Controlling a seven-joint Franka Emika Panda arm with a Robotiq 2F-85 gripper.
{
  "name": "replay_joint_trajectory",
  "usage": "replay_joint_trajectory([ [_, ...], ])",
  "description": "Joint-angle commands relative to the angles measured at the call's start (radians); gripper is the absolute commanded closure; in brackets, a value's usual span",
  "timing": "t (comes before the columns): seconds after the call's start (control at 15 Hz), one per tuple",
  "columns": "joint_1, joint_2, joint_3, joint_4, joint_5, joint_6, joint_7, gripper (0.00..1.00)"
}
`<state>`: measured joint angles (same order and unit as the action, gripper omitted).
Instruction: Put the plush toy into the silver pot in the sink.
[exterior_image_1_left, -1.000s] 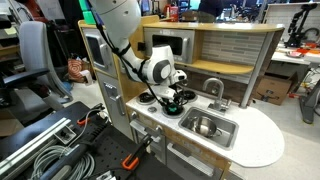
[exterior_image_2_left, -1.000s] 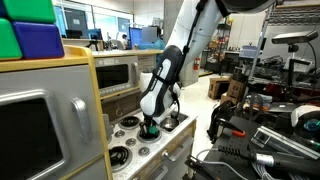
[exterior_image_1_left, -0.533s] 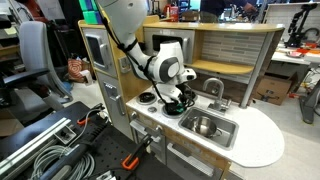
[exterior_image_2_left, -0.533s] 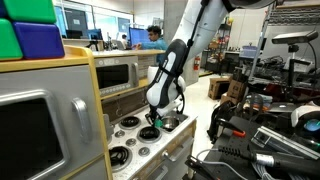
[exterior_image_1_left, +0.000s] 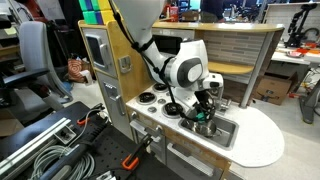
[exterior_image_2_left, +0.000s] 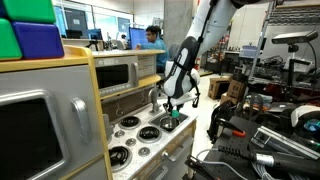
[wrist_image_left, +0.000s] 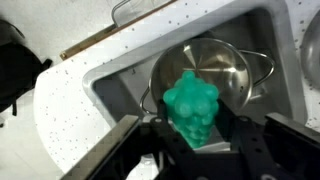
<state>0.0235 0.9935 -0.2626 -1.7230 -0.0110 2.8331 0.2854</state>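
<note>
Next, my gripper releases the bright green plush toy inside the silver pot (exterior_image_1_left: 202, 124) (wrist_image_left: 203, 82) at the end of the sink nearest the burners. The toy is still held over the sink.
My gripper (wrist_image_left: 192, 125) is shut on the bright green toy (wrist_image_left: 192, 105) and holds it in the air over the sink (wrist_image_left: 120, 85). In the wrist view the silver pot (wrist_image_left: 215, 65) sits in the basin right behind the toy, its near rim hidden by the toy. In an exterior view the gripper (exterior_image_1_left: 203, 113) hangs above the sink (exterior_image_1_left: 225, 132), with the green toy (exterior_image_1_left: 204, 114) just visible between the fingers. In the other exterior view the toy (exterior_image_2_left: 174, 114) shows under the gripper (exterior_image_2_left: 176, 110), above the sink and pot. The pot is visible in the sink in both exterior views.
Black round burners (exterior_image_1_left: 150, 98) lie on the white speckled countertop (exterior_image_1_left: 262, 140) beside the sink. The curved faucet (exterior_image_1_left: 216, 86) stands behind the basin. The toy kitchen's back wall and shelf rise close behind the arm.
The gripper has carried the green toy from above the burners sideways to above the sink and pot. It stays shut on the toy.
</note>
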Motion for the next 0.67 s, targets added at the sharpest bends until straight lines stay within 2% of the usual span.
replay_joint_trajectory([
  [0.0, 0.035, 0.052, -0.011, 0.064, 0.042, -0.108, 0.097, 0.76],
  [0.6, 0.03, 0.176, -0.023, 0.277, 0.09, -0.323, 0.35, 0.76],
])
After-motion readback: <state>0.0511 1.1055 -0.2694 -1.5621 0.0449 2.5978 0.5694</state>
